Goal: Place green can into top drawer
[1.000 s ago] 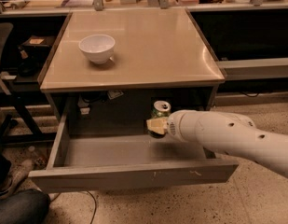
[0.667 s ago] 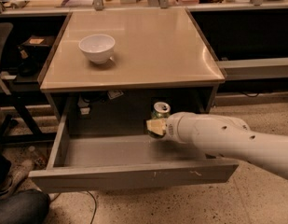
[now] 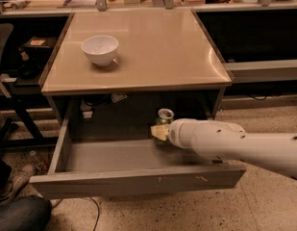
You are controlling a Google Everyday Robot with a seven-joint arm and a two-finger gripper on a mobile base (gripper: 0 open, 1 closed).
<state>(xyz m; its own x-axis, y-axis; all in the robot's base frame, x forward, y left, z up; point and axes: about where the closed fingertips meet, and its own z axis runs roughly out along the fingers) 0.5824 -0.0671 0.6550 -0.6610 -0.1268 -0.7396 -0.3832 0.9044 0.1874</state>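
The robot's gripper needs to release the green can on the open drawer's bottom (image 3: 160, 143) toward the back, near the front edge of the tabletop.
The green can (image 3: 164, 117) stands upright at the back right of the open top drawer (image 3: 138, 180), its silver top with pull-tab facing up. My gripper (image 3: 160, 132) is at the end of the white arm that reaches in from the right. It sits right against the can's lower half and hides it. I cannot see whether the can's base rests on the drawer floor. The drawer is pulled far out under the beige tabletop (image 3: 153, 47), and its grey front panel shows small white scuff marks.
A white bowl (image 3: 100, 48) sits on the tabletop at the left. Cables and a plug (image 3: 86, 110) hang behind the drawer's back left. A dark chair and clutter (image 3: 13, 61) stand at the left, and a person's leg in dark trousers is at the bottom left.
My arm and gripper have shifted slightly to the left and down inside the drawer, and the can has stayed with them. The drawer and the bowl have not moved.
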